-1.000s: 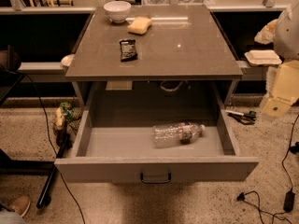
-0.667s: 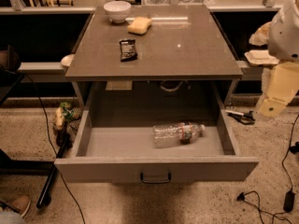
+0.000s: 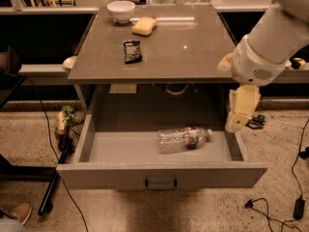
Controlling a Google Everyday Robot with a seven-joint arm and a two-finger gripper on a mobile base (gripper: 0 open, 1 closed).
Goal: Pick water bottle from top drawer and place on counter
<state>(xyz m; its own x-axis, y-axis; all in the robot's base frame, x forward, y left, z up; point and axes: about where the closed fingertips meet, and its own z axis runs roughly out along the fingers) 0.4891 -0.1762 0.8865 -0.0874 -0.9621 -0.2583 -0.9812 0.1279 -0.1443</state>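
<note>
Next, my right gripper will go to the white end with the cap [image 3: 200, 136] of the water bottle in the open drawer and close there.
The water bottle [image 3: 184, 138] lies on its side in the open top drawer [image 3: 96, 175], right of the middle, with its white cap pointing right. The drawer is pulled fully out below the counter [image 3: 193, 52], and its dark pull handle [image 3: 161, 184] shows on the front panel. My gripper [image 3: 237, 124] hangs downward from the cream arm above the drawer's right wall, to the right of the bottle and a little above it. It does not touch the bottle.
On the counter stand a white bowl [image 3: 121, 9], a yellow sponge [image 3: 144, 26] and a dark snack packet [image 3: 132, 51]. Cables [image 3: 270, 211] run over the floor at the right. A shoe [image 3: 19, 211] and a dark stand leg [image 3: 53, 187] are at the left.
My arm has swung in from the right edge of the view towards the drawer's right side, and the gripper is now lower. The bottle and drawer have not moved.
</note>
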